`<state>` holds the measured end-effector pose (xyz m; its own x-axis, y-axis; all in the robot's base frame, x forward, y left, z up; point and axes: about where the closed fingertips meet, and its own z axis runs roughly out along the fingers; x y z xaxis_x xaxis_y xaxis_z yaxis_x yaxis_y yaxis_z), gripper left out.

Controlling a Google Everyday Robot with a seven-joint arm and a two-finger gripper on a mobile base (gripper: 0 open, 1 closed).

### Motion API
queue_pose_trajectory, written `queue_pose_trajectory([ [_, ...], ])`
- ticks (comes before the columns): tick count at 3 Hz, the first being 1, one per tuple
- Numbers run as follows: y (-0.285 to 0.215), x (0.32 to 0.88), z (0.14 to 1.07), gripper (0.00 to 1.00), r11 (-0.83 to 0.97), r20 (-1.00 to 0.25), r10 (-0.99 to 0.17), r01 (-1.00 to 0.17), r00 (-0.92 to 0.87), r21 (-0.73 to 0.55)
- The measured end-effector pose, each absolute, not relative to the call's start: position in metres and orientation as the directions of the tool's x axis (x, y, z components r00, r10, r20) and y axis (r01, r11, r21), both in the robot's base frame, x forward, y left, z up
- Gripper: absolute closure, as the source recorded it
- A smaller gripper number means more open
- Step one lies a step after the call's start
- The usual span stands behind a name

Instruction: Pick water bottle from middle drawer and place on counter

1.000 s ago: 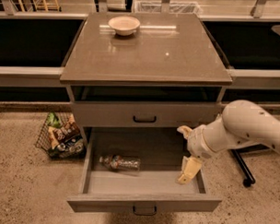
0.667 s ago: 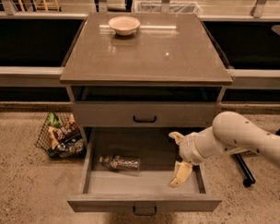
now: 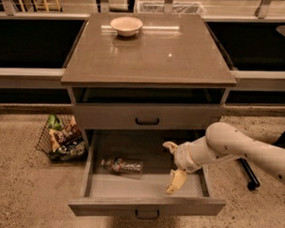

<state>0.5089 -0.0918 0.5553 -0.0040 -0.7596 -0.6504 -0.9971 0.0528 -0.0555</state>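
The robot's gripper should next go to the bottom end (image 3: 133,166) of the water bottle, away from its cap, and close there.
The water bottle (image 3: 123,166) lies on its side on the floor of the open middle drawer (image 3: 144,186), at its left, cap to the left. My gripper (image 3: 170,166) is open and empty over the drawer's right half, one finger up near the back, the other (image 3: 176,181) down near the front. It is about a bottle's length to the right of the bottle. The counter (image 3: 154,50) is the glossy grey-brown top of the cabinet above.
A cream bowl (image 3: 126,25) stands at the back of the counter. A shut drawer front with a black handle (image 3: 147,120) sits above the open drawer. A wire basket of snack packs (image 3: 62,139) stands on the floor at left. A chair base (image 3: 250,178) is at right.
My arm has moved left and a little lower, carrying the gripper further over the drawer toward the bottle. The bottle has not moved.
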Motion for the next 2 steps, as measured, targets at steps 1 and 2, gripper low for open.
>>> queue_pose_trajectory([
  [1, -0.085, 0.52, 0.539, 0.0, 0.048, -0.628, -0.778, -0.998, -0.006, -0.05],
  [2, -0.067, 0.545, 0.508, 0.0, 0.052, -0.607, -0.795, -0.997, -0.011, -0.05],
])
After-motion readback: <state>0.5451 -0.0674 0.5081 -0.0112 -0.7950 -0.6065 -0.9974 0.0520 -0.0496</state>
